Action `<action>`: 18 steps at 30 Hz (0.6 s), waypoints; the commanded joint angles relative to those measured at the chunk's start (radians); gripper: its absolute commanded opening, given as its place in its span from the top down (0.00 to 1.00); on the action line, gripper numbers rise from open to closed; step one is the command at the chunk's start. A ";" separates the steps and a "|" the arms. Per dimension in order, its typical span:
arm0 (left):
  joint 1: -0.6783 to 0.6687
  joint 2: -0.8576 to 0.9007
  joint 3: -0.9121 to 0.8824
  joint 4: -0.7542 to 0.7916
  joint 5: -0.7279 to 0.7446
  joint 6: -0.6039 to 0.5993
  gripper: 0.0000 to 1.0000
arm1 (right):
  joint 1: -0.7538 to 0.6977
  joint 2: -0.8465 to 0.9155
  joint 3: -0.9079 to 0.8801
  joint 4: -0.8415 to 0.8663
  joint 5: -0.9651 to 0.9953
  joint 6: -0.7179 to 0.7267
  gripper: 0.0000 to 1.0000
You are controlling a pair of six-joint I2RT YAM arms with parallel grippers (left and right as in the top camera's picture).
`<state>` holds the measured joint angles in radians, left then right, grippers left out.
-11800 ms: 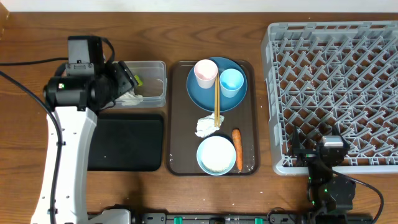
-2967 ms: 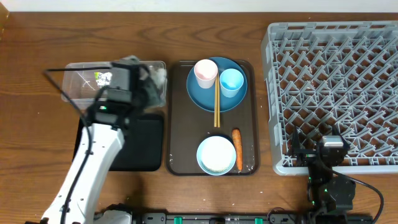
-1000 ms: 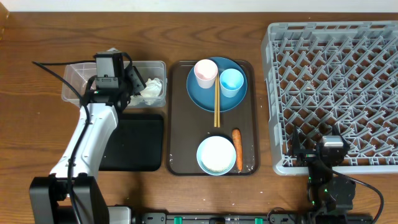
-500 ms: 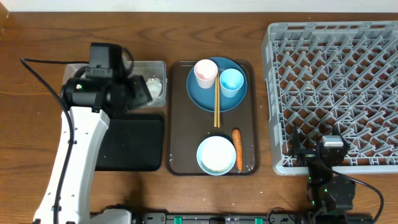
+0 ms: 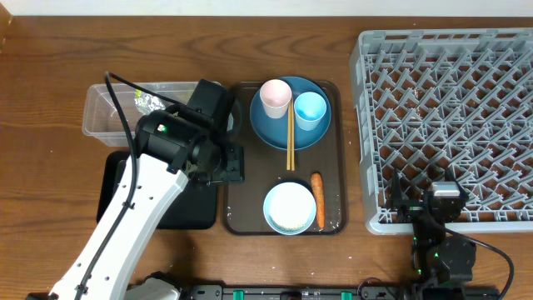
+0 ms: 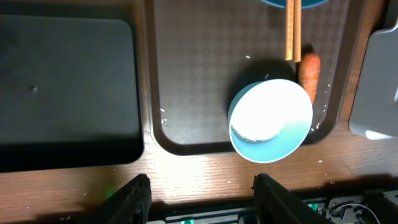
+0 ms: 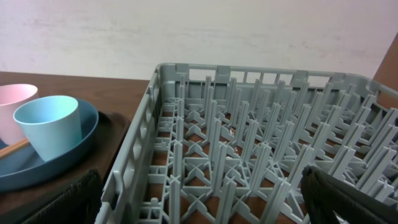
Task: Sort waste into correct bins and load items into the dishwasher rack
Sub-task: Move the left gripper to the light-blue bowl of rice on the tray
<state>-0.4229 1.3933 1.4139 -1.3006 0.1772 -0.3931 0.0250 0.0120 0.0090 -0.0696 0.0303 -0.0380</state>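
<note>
Next, I move my left gripper to the pale-blue bowl and close it on the bowl's rim [image 5: 313, 220] [image 6: 310, 124] beside the narrow end of the orange carrot.
My left gripper [image 5: 230, 163] hangs open and empty over the left rim of the brown serving tray [image 5: 243, 208]; in its wrist view the gripper [image 6: 205, 196] sits near the table's front edge. The pale-blue bowl [image 6: 270, 119] holds rice grains [image 6: 250, 132], with the orange carrot [image 6: 309, 68] beside it. Chopsticks [image 5: 290, 137] lie across the dark-blue plate [image 5: 279, 132], which carries the pink cup [image 5: 275, 97] and the light-blue cup [image 5: 310, 110]. The clear tub [image 5: 108, 117] holds crumpled foil [image 5: 150, 102]. My right gripper [image 7: 208, 199] stays open at the rack [image 5: 450, 117].
The black tray [image 5: 171, 200] lies in front of the clear tub, partly under my left arm. The grey rack's near wall [image 7: 134, 168] stands directly before the right gripper. Bare wood runs along the table's back and far left.
My left arm has swung from over the clear tub to the right and forward, to the brown tray's left edge. The right arm has not moved.
</note>
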 commanded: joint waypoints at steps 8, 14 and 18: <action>-0.019 -0.015 0.002 -0.047 -0.001 -0.042 0.48 | 0.012 -0.005 -0.004 -0.001 0.006 -0.004 0.01; -0.144 -0.016 0.002 -0.070 -0.002 -0.069 0.48 | 0.012 -0.005 -0.004 -0.001 0.006 -0.004 0.01; -0.235 -0.016 0.002 -0.062 -0.005 -0.102 0.47 | 0.012 -0.005 -0.004 -0.001 0.006 -0.004 0.01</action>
<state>-0.6128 1.3930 1.4139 -1.3613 0.1776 -0.4576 0.0250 0.0120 0.0090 -0.0696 0.0303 -0.0380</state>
